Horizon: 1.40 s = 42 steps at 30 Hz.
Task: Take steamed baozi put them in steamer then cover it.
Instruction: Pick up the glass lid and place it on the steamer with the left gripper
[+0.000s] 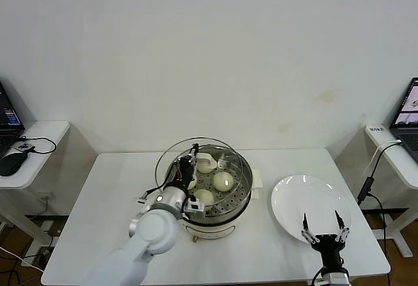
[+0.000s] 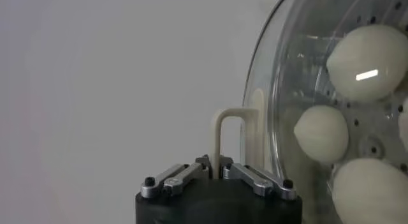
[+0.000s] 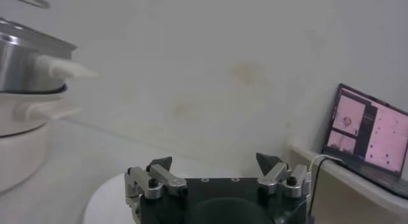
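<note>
My left gripper is going to let go of the clear glass cover, now held tilted over the pot, on the steel steamer's rim, centred over the baozi in its basket (image 1: 209, 182) (image 2: 370, 147).
The steel steamer (image 1: 243, 196) on its cream base stands at the table's middle; it also shows in the right wrist view (image 3: 22, 62). Four cream-white baozi lie in its basket, at the back (image 1: 206, 164), in the middle (image 1: 223, 181) and at the front (image 1: 204, 196). They show through the glass in the left wrist view (image 2: 368, 62). My left gripper (image 1: 190, 170) (image 2: 217, 168) is shut on the cream bar handle (image 2: 228, 126) of the clear glass cover (image 1: 171, 150) (image 2: 287, 66). It holds the cover tilted over the pot. My right gripper (image 1: 322, 224) (image 3: 215, 161) is open and empty.
An empty white plate (image 1: 294, 198) lies to the right of the steamer, under my right gripper. Side tables flank the work table: one with a laptop and a mouse (image 1: 12, 162) on the left, one with a laptop (image 1: 408, 113) and cables on the right.
</note>
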Tool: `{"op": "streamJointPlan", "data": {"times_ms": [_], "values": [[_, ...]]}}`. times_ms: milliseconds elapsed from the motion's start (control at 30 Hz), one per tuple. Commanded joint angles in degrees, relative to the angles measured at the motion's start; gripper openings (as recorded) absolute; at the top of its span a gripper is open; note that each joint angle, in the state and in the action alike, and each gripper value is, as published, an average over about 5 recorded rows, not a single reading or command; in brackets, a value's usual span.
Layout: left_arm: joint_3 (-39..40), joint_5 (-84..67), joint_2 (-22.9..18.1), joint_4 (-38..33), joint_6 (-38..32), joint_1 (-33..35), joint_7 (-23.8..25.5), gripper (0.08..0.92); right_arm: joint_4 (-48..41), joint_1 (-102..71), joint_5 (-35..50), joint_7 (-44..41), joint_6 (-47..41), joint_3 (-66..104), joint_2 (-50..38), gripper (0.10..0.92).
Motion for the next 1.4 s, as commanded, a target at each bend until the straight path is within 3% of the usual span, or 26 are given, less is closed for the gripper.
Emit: {"op": "streamJointPlan", "data": {"times_ms": [33, 467, 1400], "values": [[2.89, 5.02, -4.89, 0.92, 1.28, -0.77, 1.71, 0.148, -0.35, 0.06, -1.84, 0.19, 0.22, -0.45, 0.82, 0.823], [2.31, 6.93, -8.04, 2.70, 0.98, 1.48, 1.64, 0.148, -0.74, -0.08, -2.07, 0.28, 0.45, -0.78, 0.84, 0.822], [0.41, 8.11, -9.29, 5.06, 0.03, 3.02, 0.12, 0.148, -1.15, -0.43, -1.93, 0.07, 0.89, -1.23, 0.32, 0.823]]}}
